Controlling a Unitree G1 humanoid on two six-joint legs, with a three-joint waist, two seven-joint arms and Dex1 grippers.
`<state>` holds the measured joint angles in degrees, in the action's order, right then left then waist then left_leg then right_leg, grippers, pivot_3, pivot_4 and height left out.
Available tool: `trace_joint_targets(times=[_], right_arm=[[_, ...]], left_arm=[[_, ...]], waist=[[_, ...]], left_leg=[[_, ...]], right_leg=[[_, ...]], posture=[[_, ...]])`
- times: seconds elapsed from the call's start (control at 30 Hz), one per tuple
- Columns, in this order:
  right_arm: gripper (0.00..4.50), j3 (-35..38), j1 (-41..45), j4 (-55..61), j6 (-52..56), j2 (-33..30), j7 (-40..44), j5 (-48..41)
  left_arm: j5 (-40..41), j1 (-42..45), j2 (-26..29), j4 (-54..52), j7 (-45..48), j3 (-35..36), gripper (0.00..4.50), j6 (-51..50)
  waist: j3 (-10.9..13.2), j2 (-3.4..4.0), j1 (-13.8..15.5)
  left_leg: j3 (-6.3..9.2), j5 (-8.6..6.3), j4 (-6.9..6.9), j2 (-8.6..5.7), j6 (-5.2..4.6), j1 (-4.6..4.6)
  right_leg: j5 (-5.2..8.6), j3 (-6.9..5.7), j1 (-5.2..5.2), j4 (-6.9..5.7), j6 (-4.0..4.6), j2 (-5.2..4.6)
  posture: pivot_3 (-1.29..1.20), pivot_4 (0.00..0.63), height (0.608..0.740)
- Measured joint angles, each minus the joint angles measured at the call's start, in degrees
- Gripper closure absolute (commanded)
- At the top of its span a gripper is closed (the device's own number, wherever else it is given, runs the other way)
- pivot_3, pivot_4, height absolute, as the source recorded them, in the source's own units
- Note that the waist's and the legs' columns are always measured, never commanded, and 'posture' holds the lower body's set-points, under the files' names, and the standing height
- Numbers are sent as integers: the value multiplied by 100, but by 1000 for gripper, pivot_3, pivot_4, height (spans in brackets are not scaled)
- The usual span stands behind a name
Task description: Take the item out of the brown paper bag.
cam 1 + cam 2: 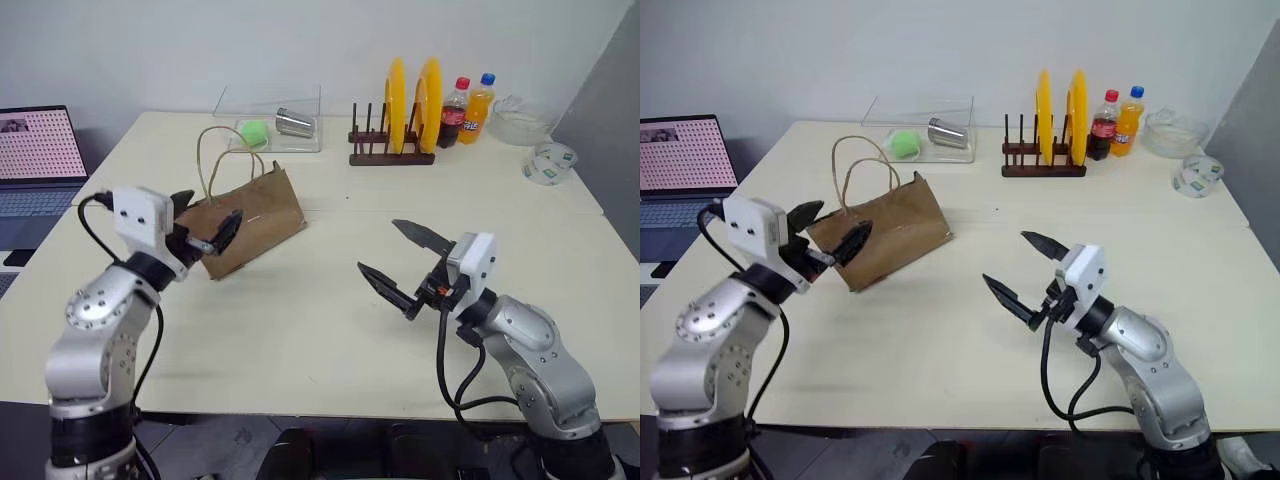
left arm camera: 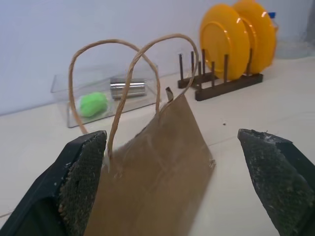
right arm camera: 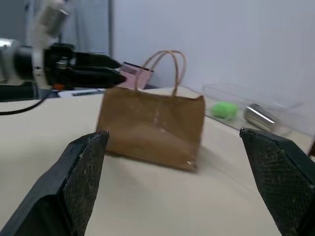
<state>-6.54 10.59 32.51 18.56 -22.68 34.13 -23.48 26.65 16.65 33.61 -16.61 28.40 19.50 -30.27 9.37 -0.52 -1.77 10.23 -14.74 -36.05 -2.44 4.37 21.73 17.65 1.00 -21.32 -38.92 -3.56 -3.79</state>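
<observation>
The robot's left gripper will next go up to the top of the cord handles (image 1: 226,128) (image 2: 107,41) on the brown paper bag and close there.
The brown paper bag (image 1: 255,218) stands upright on the cream table (image 1: 300,320), left of centre, its two tan cord handles (image 1: 215,150) looping above it. Whatever is inside it is hidden. My left gripper (image 1: 205,222) is open just at the bag's near left end, fingers apart on either side of that narrow end; in the left wrist view the bag (image 2: 157,172) rises between the fingers. My right gripper (image 1: 405,262) hovers open over the table to the right of the bag, pointing toward it, well apart; its wrist view shows the bag (image 3: 152,128) ahead.
A clear tray (image 1: 270,120) with a green ball (image 1: 254,132) and a metal cup (image 1: 294,123) sits behind the bag. A wooden rack with two yellow plates (image 1: 412,105), two bottles (image 1: 466,110), a glass bowl (image 1: 518,122) and a tape roll (image 1: 552,163) stand at the back right. A laptop (image 1: 38,160) is at left.
</observation>
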Motion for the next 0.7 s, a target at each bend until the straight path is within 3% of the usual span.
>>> trace_joint_targets(times=[0.27,0.7], right_arm=[[0,-111,110,-43,19,-44,204,-17],[0,-168,73,111,86,-55,74,90]], left_arm=[[-38,939,419,1355,289,-101,13,-57],[-322,2008,575,2981,509,-440,13,-61]], waist=[[1,-1,-16],[4,-7,-22]], left_leg=[[1,6,3,2,13,6],[4,8,2,1,17,8]], right_leg=[[0,2,-10,3,1,1],[0,0,-14,-1,0,1]], posture=[[0,150,740],[0,150,740]])
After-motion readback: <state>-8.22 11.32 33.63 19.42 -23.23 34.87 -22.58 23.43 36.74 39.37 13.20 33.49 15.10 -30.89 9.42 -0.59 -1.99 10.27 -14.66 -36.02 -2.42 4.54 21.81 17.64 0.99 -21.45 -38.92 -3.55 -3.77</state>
